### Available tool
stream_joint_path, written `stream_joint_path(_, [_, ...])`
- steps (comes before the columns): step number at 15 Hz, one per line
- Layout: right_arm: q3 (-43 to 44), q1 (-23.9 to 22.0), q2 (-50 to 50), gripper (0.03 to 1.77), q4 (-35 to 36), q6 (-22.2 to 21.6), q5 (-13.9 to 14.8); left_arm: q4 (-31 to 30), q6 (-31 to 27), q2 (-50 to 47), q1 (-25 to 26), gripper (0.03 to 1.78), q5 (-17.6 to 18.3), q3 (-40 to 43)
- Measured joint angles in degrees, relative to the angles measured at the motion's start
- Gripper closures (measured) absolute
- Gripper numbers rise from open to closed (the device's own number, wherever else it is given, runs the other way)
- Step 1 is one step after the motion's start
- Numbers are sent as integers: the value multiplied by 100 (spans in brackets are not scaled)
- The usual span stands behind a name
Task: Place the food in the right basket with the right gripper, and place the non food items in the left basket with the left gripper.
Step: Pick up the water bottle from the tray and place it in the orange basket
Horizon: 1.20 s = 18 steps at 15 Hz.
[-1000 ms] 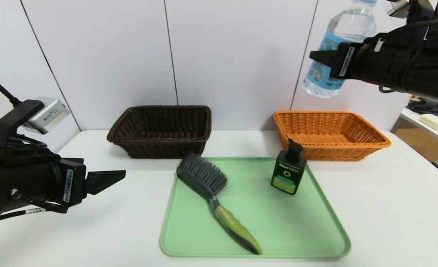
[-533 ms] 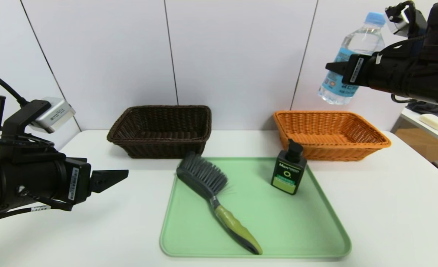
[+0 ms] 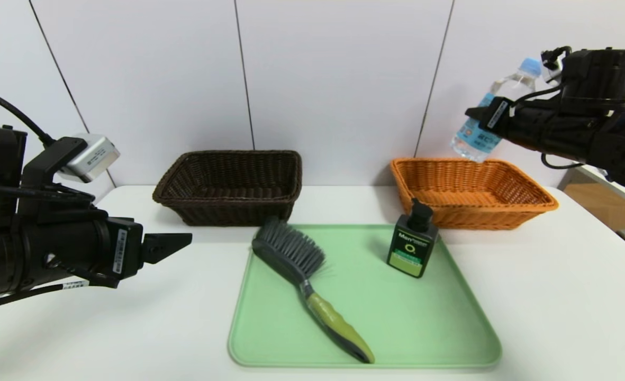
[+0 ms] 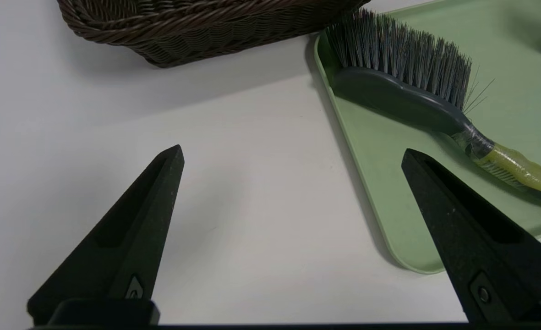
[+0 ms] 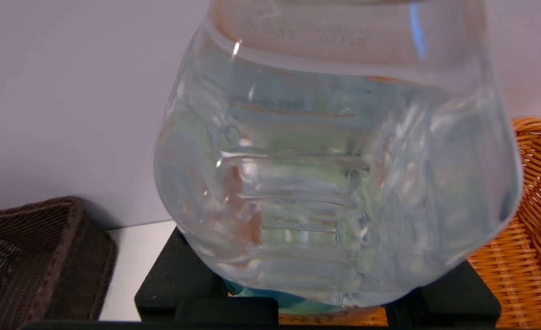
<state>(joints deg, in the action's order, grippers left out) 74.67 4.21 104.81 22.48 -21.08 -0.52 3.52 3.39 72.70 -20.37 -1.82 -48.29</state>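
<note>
Next, my right gripper lets go of the water bottle upright inside the orange basket's end nearer the dark basket [image 3: 447, 201].
The food, a clear water bottle [image 3: 473, 138] with a light blue cap, hangs tilted in the air over the back edge of the orange right basket [image 3: 497, 209]. My right gripper [image 3: 479, 114] is shut on its labelled middle. In the right wrist view the bottle [image 5: 334, 183] fills the picture between the right gripper's [image 5: 318, 279] black fingers. The scrub brush [image 3: 291, 256] and the black pump bottle [image 3: 411, 246] are on a green tray [image 3: 397, 317]. My left gripper [image 3: 177, 243] hovers open and empty left of the tray, facing the brush [image 4: 403, 87]. The dark left basket [image 3: 238, 211] is empty.
Both baskets stand side by side against the white wall at the back of the white table. The tray [image 4: 389, 183] lies in front of them, its left rim just beside the left gripper [image 4: 293, 153]. A side table's edge [image 3: 608, 182] shows far right.
The right gripper has carried the bottle down and farther back, closer to the orange basket. The left gripper has crept a little to the right, towards the tray.
</note>
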Motion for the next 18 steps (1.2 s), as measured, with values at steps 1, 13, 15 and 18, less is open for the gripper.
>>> stream_joint_path(1, [0,-49,144,95,124,-11,1,-13,0,30,0,12,2,-16])
stream_joint_path(13, [28,-115,1315,95,274,763,62,-22,2,113,-21,12,-9,-118])
stream_joint_path(15, [33,-116,1379,95,274,800,71,-20,0,113,-21,12,-9,-127])
stream_joint_path(18, [52,-112,1412,82,293,907,77,-20,-1,113,-21,12,-7,-127])
